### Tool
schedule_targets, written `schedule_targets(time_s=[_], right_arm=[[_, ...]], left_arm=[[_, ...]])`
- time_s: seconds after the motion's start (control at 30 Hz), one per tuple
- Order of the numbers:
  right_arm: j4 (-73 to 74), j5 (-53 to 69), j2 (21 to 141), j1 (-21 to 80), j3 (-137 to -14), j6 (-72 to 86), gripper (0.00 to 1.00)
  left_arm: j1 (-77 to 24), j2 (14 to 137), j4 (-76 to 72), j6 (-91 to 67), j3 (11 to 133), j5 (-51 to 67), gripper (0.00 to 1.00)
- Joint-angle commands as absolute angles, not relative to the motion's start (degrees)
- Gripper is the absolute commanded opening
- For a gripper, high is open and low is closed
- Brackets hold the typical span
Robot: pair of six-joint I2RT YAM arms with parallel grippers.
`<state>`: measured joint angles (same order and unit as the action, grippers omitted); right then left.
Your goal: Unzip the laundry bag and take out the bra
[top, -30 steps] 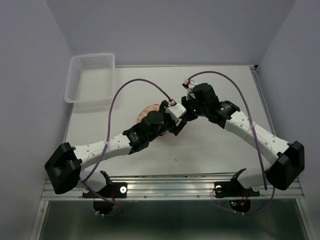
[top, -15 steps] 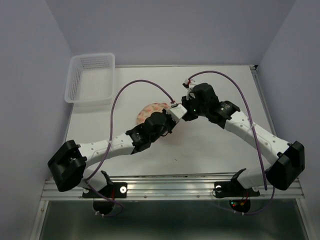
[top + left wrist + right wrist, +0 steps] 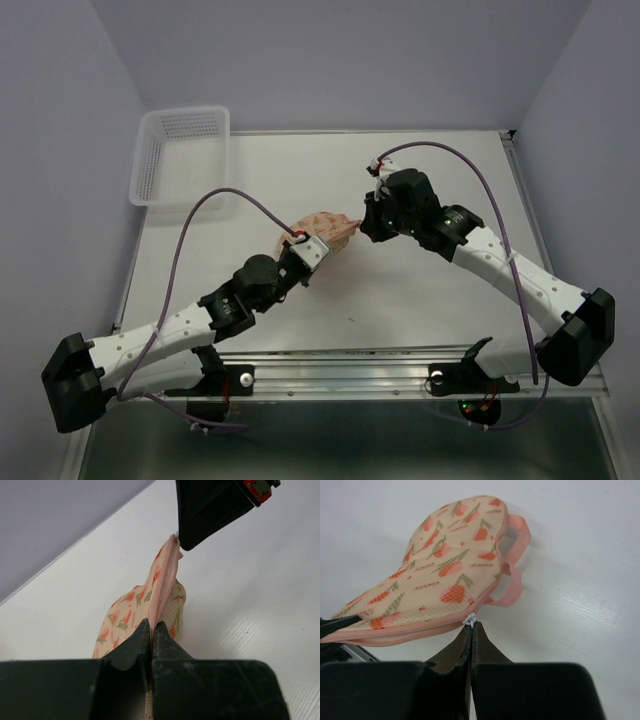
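I need to open my left gripper and take the bag closer to the pull [image 3: 427, 624], because that gripper pinches the zipper edge far from the white zipper pull.
The laundry bag [image 3: 325, 226] is a peach pouch with orange print, held up off the white table between both grippers. My left gripper [image 3: 306, 246] is shut on its pink zipper edge [image 3: 162, 587] at the near end, the fingertips [image 3: 142, 632] pinching the seam. My right gripper [image 3: 364, 228] is shut on the small white zipper pull [image 3: 471, 619] at the bag's other end. In the right wrist view the bag [image 3: 440, 565] shows its printed side and its pink loop [image 3: 516, 555]. The zipper looks closed along its visible length. The bra is hidden.
A white mesh basket [image 3: 182, 155] stands at the table's back left corner. Purple cables arch over both arms. The pale walls close in the table [image 3: 440, 300] at the back and at both sides.
My left gripper has closed on the bag's zipper edge and the left arm has drawn back toward the near left. The bag now shows stretched between the grippers. The right arm barely moved.
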<state>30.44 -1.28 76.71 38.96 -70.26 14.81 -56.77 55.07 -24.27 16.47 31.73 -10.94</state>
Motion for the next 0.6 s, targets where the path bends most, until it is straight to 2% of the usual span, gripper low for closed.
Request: schedule_targets(time_s=[0.0, 0.17, 0.37, 0.4, 0.47, 0.5, 0.53, 0.57], right_arm=[[30.15, -9.4, 73.13, 35.69, -69.52, 11.95, 0.01], [30.5, -9.93, 71.98, 32.18, -68.56, 10.9, 0.01], [30.94, -9.94, 70.93, 31.55, -67.94, 10.37, 0.01], [31.02, -8.02, 70.84, 31.55, -68.29, 10.2, 0.01], [31.03, -5.55, 70.58, 31.55, -68.82, 9.58, 0.01], [31.03, -4.41, 70.49, 31.55, -68.99, 9.49, 0.01], [31.03, -2.65, 70.58, 31.55, -69.34, 9.49, 0.01], [30.94, -2.11, 70.66, 31.55, -69.43, 9.49, 0.01]], left_arm=[[-56.16, 46.87, -23.82, 18.11, 26.73, -16.33, 0.0], [-55.46, 43.51, -18.82, 13.46, 24.18, -20.39, 0.0], [-53.8, 46.84, -15.13, 8.53, 25.92, -24.78, 0.0], [-53.62, 47.72, -14.77, 7.92, 26.19, -24.18, 0.11], [-53.53, 47.99, -14.68, 7.38, 26.81, -22.6, 0.25], [-53.44, 47.81, -15.03, 7.3, 27.07, -21.28, 0.35], [-53.44, 47.46, -15.73, 7.03, 27.68, -19.18, 0.56], [-53.44, 47.2, -15.91, 7.03, 28.12, -18.2, 0.63]])
